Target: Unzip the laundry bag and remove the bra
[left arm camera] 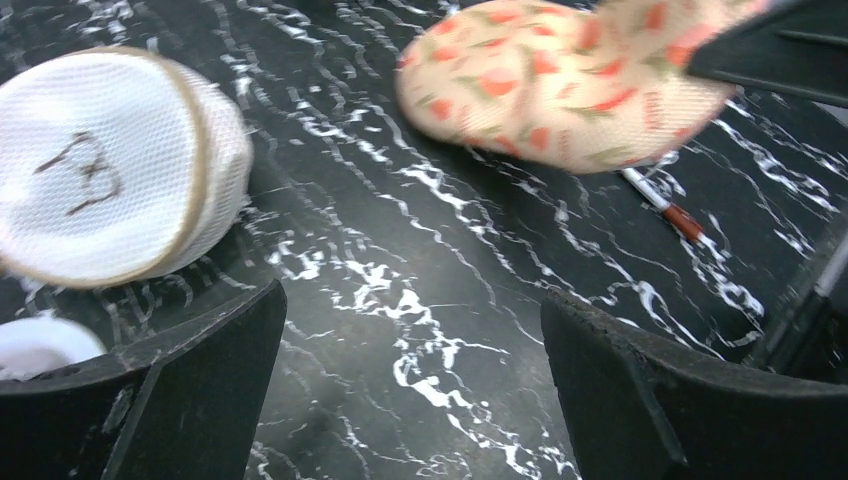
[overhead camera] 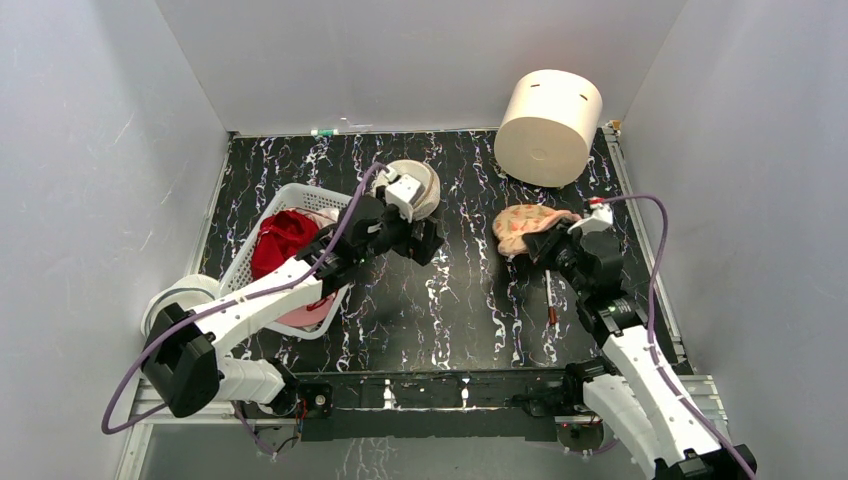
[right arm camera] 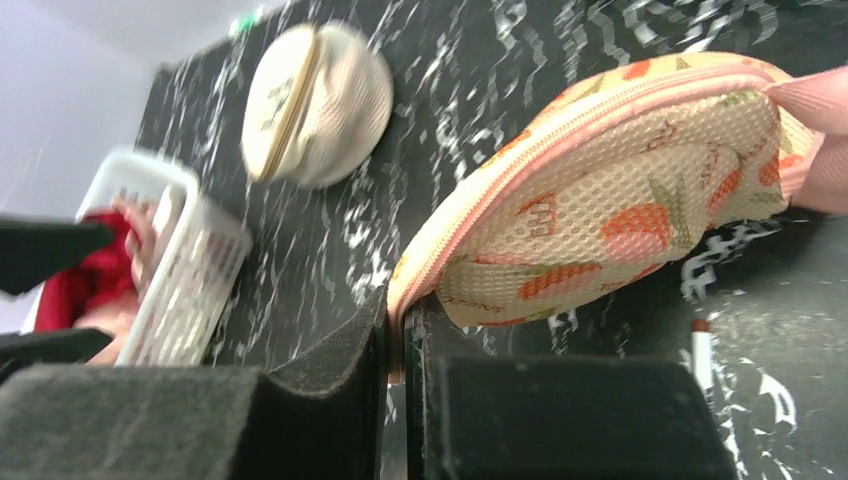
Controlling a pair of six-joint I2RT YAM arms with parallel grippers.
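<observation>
The laundry bag's pink edge is in my right gripper, so next my left gripper takes the laundry bag's body [overhead camera: 518,225] before my right gripper grips the zipper pull.
The laundry bag [overhead camera: 525,226] is a peach pouch with orange-red leaf print and pink trim, lying right of centre on the black marbled table. It shows in the right wrist view [right arm camera: 620,200] and the left wrist view [left arm camera: 570,80]. My right gripper [overhead camera: 545,246] [right arm camera: 398,340] is shut on the pouch's pink edge at its near end, lifting it slightly. My left gripper [overhead camera: 425,240] [left arm camera: 412,380] is open and empty, hovering over bare table between the pouch and the round mesh disc. The bra is hidden.
A round cream mesh disc [overhead camera: 420,187] [left arm camera: 100,170] [right arm camera: 315,105] lies behind the left gripper. A white basket [overhead camera: 262,228] with a red garment [overhead camera: 282,240] and pink clothes stands at left. A cream cylinder [overhead camera: 548,126] stands at back right. A pen [overhead camera: 550,300] lies near the right arm.
</observation>
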